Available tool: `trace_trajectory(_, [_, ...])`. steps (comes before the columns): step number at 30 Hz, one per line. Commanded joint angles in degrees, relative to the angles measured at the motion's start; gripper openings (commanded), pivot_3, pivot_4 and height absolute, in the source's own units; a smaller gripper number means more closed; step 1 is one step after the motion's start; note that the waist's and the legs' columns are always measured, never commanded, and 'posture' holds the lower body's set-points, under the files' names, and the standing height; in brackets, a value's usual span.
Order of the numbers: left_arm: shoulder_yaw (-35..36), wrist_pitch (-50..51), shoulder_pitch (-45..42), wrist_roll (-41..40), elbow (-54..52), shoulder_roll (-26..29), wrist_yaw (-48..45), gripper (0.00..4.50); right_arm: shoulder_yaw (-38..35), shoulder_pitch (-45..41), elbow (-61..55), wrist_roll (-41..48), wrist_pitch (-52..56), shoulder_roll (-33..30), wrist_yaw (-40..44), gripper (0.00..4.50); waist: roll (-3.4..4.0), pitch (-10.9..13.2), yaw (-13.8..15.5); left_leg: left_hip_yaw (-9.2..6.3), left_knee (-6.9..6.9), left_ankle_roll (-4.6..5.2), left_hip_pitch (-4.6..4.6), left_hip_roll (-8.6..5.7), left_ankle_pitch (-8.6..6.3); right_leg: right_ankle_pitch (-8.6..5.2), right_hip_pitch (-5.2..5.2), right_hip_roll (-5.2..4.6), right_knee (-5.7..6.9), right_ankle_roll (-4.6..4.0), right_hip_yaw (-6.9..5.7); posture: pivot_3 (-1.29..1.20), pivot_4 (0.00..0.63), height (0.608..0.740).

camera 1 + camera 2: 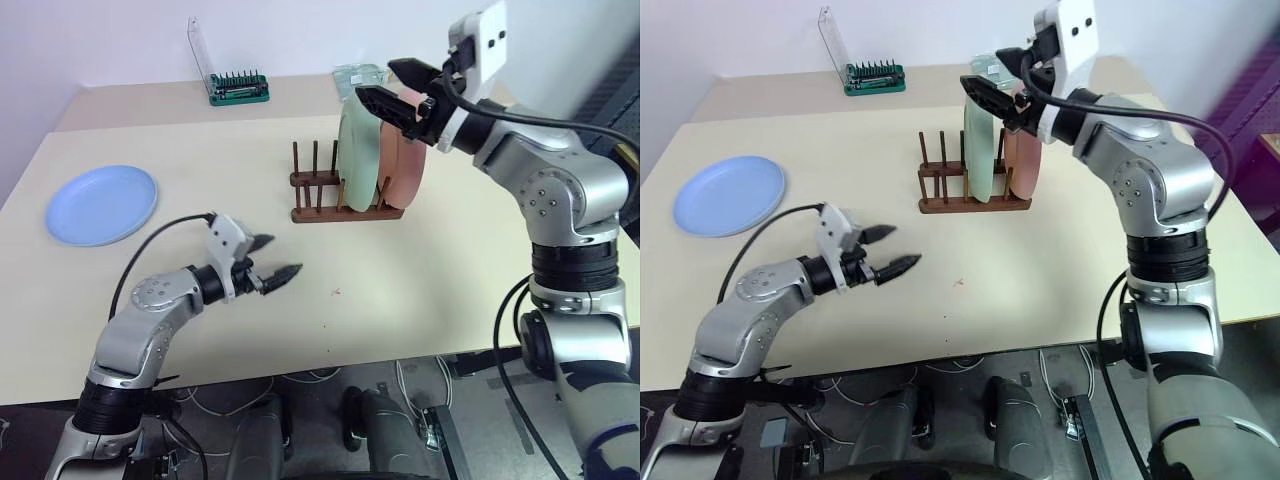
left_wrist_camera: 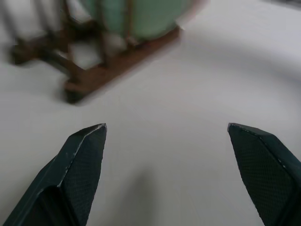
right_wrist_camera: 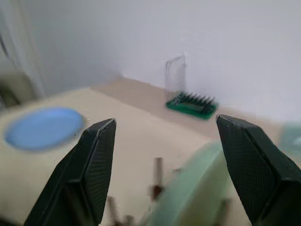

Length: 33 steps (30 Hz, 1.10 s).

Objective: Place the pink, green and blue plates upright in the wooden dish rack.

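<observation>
Next, I grip the near rim [image 1: 85, 243] of the blue plate with my left gripper, as it still lies flat outside the wooden dish rack.
The wooden dish rack [image 1: 320, 196] stands mid-table with the green plate [image 1: 356, 152] and the pink plate [image 1: 405, 165] upright in its right-hand slots, green to the left of pink. The blue plate [image 1: 102, 204] lies flat at the table's far left. My right gripper [image 1: 396, 88] hovers open just above the top edges of the two racked plates, holding nothing. My left gripper [image 1: 275, 258] is open and empty low over the table, in front and left of the rack. The left wrist view shows the rack [image 2: 101, 70] and green plate [image 2: 136, 16] ahead.
A green tool-bit holder [image 1: 238, 88] with a raised clear lid sits at the back of the table. A clear packet [image 1: 358, 76] lies behind the rack. The rack's left slots hold no plate. Cables hang below the table's front edge.
</observation>
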Motion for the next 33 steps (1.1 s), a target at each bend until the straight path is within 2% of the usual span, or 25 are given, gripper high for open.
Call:
trace_trajectory(1, [11.6, 1.1, -3.6, -5.3, 1.2, -1.8, 7.4, 4.34, 0.3, 0.4, -4.6, -1.5, -4.8, -1.3, 6.7, 3.5, -0.04, 0.0, -0.1, -0.02, 0.02, 0.0, 0.0, 0.01, 0.0, 0.01, 0.01, 0.03, 0.0, 0.0, -0.02, 0.0, 0.15, 0.73])
trace_trajectory(3, [14.4, 1.7, -4.0, -6.6, 0.5, -1.4, 8.5, 4.34, 1.3, 1.3, -6.1, -2.3, -6.0, -0.8, 8.7, 3.5, -0.03, 0.0, -0.4, -0.01, 0.01, 0.0, 0.01, 0.02, 0.0, 0.01, 0.01, 0.05, 0.02, 0.0, -0.02, 0.0, 0.15, 0.73])
trace_trajectory(7, [17.6, 0.1, -4.8, -3.0, 2.4, 0.6, 13.9, 4.34, 3.2, 1.9, -7.4, -4.4, -7.4, 0.4, 10.9, 3.5, -0.04, 0.0, -0.1, 0.05, -0.04, 0.0, 0.03, 0.01, 0.0, 0.05, 0.01, 0.05, 0.02, -0.05, -0.02, 0.0, 0.15, 0.73])
trace_trajectory(11, [30.4, 2.5, -10.7, 0.1, 12.2, 0.7, 34.8, 4.34, 9.2, 3.3, -10.7, -8.7, -10.4, 2.7, 13.2, 3.5, -0.14, 0.0, -0.1, -0.01, 0.05, -0.01, 0.03, 0.03, 0.01, 0.05, 0.05, 0.05, 0.02, -0.04, -0.07, 0.0, 0.15, 0.73])
trace_trajectory(14, [35.2, 4.7, -12.0, 2.3, 15.3, 1.0, 43.8, 4.34, 10.5, 4.0, -11.4, -9.9, -10.6, 4.5, 13.3, 3.5, -0.14, 0.0, -0.2, 0.0, 0.02, -0.01, 0.06, 0.02, 0.0, 0.05, 0.06, 0.01, 0.03, -0.04, -0.07, 0.0, 0.15, 0.73])
trace_trajectory(17, [43.1, 8.0, -13.7, -0.2, 18.0, 0.1, 51.9, 4.34, 12.0, 5.1, -11.9, -11.2, -11.0, 6.0, 13.6, 3.5, -0.24, -0.1, 0.0, 0.01, 0.03, 0.0, 0.04, 0.02, 0.0, 0.14, 0.08, -0.06, 0.03, -0.17, -0.07, 0.0, 0.15, 0.73])
trace_trajectory(24, [45.6, 13.7, -15.4, -4.8, 22.1, -0.9, 53.0, 4.34, 12.7, 6.8, -11.2, -13.4, -11.4, 7.2, 14.5, 3.5, -0.36, -0.1, 1.3, -0.05, 0.13, -0.03, 0.04, 0.01, 0.01, 0.14, 0.19, -0.09, 0.02, -0.15, -0.18, 0.0, 0.15, 0.73])
trace_trajectory(31, [44.5, 12.6, -20.6, -7.4, 36.3, 0.8, 48.6, 4.34, 12.7, 8.5, -11.6, -15.4, -11.1, 7.8, 14.1, 3.5, -0.37, -0.1, 1.2, 0.02, 0.13, -0.05, 0.05, -0.03, 0.02, 0.15, 0.19, -0.03, 0.03, -0.16, -0.22, 0.0, 0.15, 0.73])
trace_trajectory(33, [44.6, 11.7, -21.5, -7.5, 38.1, 0.9, 48.5, 3.83, 12.6, 8.9, -11.9, -15.9, -11.0, 7.9, 14.1, 3.52, -0.37, -0.1, 1.2, 0.03, 0.13, -0.06, 0.06, -0.03, 0.03, 0.15, 0.19, -0.03, 0.05, -0.17, -0.22, 0.0, 0.15, 0.73])
